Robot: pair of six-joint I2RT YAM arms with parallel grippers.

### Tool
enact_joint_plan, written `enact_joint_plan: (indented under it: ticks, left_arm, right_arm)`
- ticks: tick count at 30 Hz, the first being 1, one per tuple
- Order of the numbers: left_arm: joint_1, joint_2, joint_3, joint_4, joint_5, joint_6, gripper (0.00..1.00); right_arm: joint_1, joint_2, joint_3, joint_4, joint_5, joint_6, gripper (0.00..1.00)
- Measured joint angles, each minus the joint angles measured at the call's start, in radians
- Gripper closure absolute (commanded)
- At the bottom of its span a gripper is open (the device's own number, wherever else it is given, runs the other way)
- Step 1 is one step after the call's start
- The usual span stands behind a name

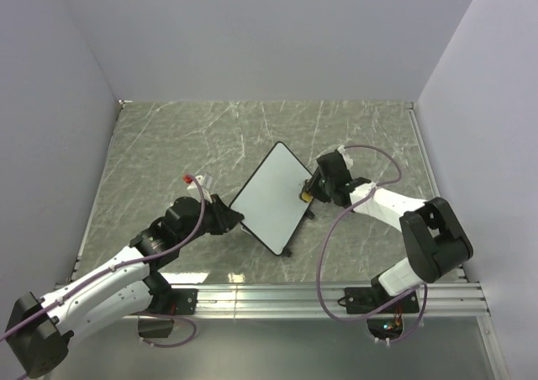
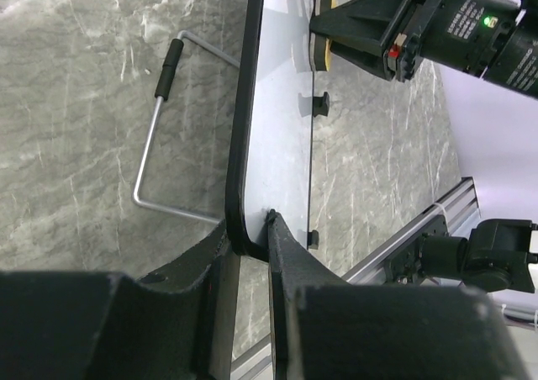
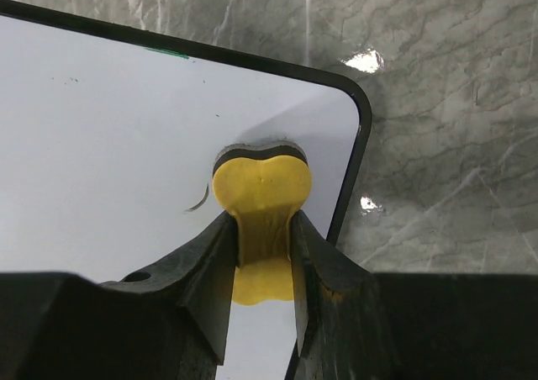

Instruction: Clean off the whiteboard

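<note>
I will use my right gripper to set the yellow eraser down on the bare marble [image 1: 343, 224], beside the black clips of the whiteboard.
The whiteboard [image 1: 271, 197] is a white board with a thin black frame, held tilted over the marble table. My left gripper [image 1: 231, 218] is shut on the board's near left corner [image 2: 244, 237]. My right gripper [image 1: 309, 192] is shut on the yellow bone-shaped eraser [image 3: 261, 203], whose dark felt end presses on the board [image 3: 109, 145] near its rounded right corner. A short black stroke [image 3: 200, 199] lies just left of the eraser. The eraser and right gripper also show in the left wrist view [image 2: 324, 39].
A bent wire stand with a black grip [image 2: 160, 102] is beneath the board. An aluminium rail [image 1: 319, 294] runs along the near table edge. Grey walls close in the left, back and right sides.
</note>
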Motion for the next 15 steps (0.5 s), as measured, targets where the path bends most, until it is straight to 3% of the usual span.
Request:
enact_joint_plan:
  ticks: [11,15]
  left_arm:
    - [0.0,-0.002,0.0,-0.016,0.0,0.0,1.0]
    - [-0.001,-0.003,0.0,-0.019,0.0,-0.002,1.0]
  right_arm:
    - [0.0,0.13,0.291,-0.143,-0.041,-0.038,1.0]
    - [-0.001,0.153,0.329,-0.151,-0.056,-0.047,1.0]
